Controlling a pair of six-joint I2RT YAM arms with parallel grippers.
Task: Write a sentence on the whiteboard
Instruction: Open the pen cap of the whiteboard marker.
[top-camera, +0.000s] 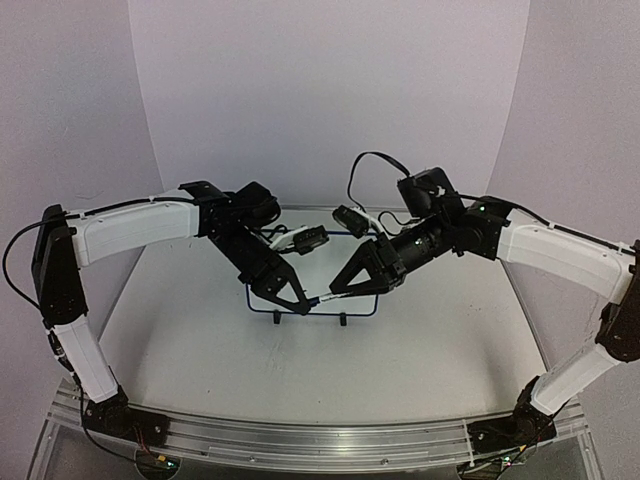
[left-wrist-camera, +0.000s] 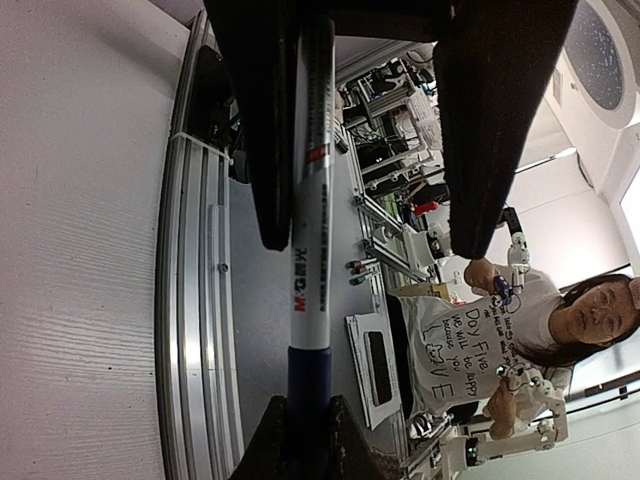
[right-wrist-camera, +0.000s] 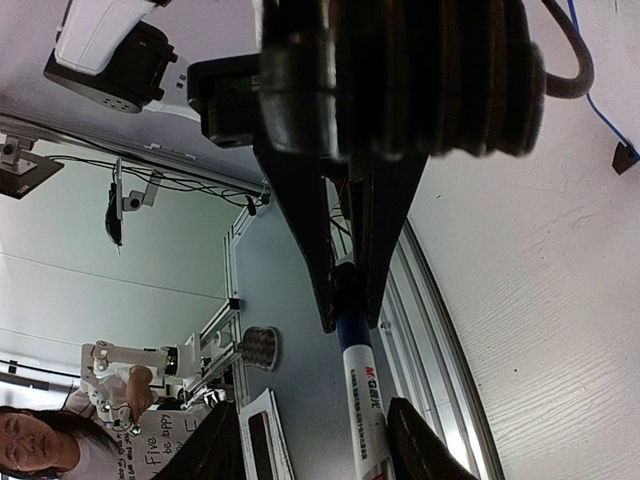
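Next, I put the dark-blue cap down on the bare table (top-camera: 287, 365) between the whiteboard's clip feet and the aluminium rail with my left gripper.
The whiteboard (top-camera: 372, 305) stands at the table's middle on black clip feet (top-camera: 343, 320), mostly hidden behind both grippers; its blue rim and part of its white face show. No writing can be seen on it. A slim white marker (top-camera: 325, 298) spans between the grippers. My left gripper is shut on its dark-blue cap (right-wrist-camera: 352, 300), which also shows in the left wrist view (left-wrist-camera: 308, 385). My right gripper has its jaws apart around the white barrel (left-wrist-camera: 312, 200); the barrel lies against one finger (left-wrist-camera: 265, 150), with a wide gap to the other (left-wrist-camera: 490, 120).
An aluminium rail (top-camera: 300, 440) runs along the table's near edge. White walls close in the back and sides. Cables (top-camera: 370, 160) loop over the right wrist. A person (left-wrist-camera: 560, 320) sits beyond the near edge.
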